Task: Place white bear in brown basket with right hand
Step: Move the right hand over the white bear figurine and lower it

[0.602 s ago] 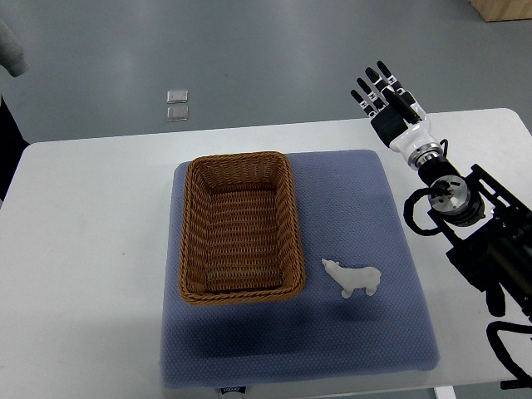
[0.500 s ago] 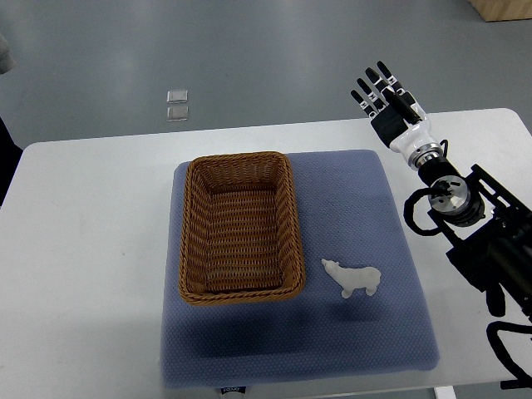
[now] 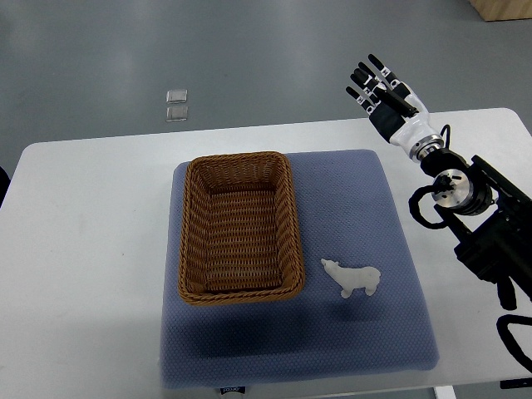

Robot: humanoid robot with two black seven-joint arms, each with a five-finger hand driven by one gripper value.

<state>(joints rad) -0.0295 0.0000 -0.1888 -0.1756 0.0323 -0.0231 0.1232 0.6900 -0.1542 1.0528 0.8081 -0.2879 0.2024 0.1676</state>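
Observation:
The robot's right gripper should next move to the white bear on the blue mat and close on its rear half [image 3: 369,276], away from the brown basket.
The white bear [image 3: 353,278] lies on its side on the blue mat [image 3: 366,208], just right of the brown wicker basket [image 3: 238,227]. The basket stands on the left half of the mat and holds nothing. My right hand [image 3: 381,87] is raised at the table's far right edge, well beyond the bear, with fingers spread and holding nothing. Its arm [image 3: 474,216] comes in from the right edge.
The mat lies on a white table [image 3: 83,249]. Two small square objects [image 3: 176,105] lie on the grey floor beyond the table. A wooden piece [image 3: 503,8] shows at the top right corner.
My right hand has shifted slightly up and away from me. The bear and basket have not moved. The person's sleeve at the top left edge has gone from view.

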